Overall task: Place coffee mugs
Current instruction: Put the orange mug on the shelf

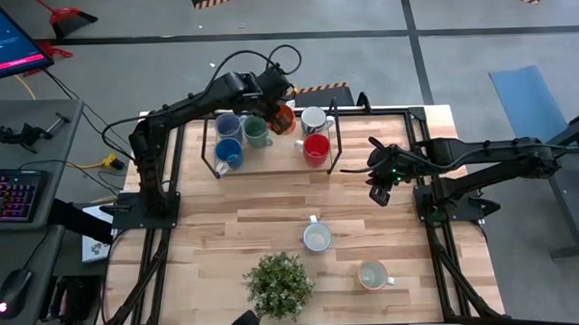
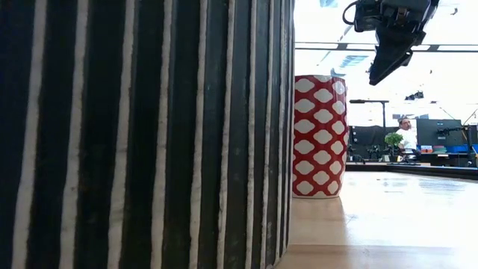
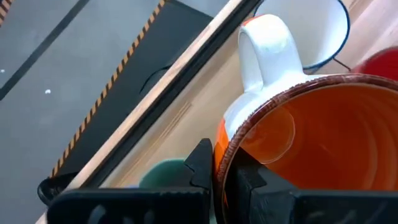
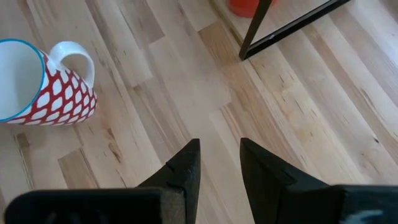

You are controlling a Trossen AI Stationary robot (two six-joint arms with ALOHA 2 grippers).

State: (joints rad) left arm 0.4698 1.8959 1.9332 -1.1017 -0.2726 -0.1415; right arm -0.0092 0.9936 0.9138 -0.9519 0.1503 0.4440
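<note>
The robot's left gripper needs to release the orange mug in the gap (image 1: 289, 132) between the green mug and the white mug.
My left gripper (image 1: 276, 103) is shut on an orange mug (image 1: 285, 117) with a white handle, over the far side of a black wire frame (image 1: 337, 132). Inside the frame stand a grey-blue mug (image 1: 228, 124), a blue mug (image 1: 228, 152), a green mug (image 1: 257, 132), a white mug (image 1: 314, 118) and a red mug (image 1: 316, 148). A red-and-white patterned mug (image 4: 43, 84) and a cream mug (image 1: 373, 274) stand on the near half of the table. My right gripper (image 4: 217, 163) hovers open over bare wood to the right of the frame. My left gripper grips the orange mug's rim (image 3: 229, 144) close to its white handle (image 3: 266, 46), with one finger inside the mug and one outside. The fingers come slanting down from above. The mug sits tilted in the hold, above the mugs in the frame.
A leafy potted plant (image 1: 279, 283) stands at the near edge, and its striped pot (image 2: 142, 134) fills the left of the low view. Bare wood lies between the frame and the near mugs. A person (image 2: 407, 134) sits far off in the room.
</note>
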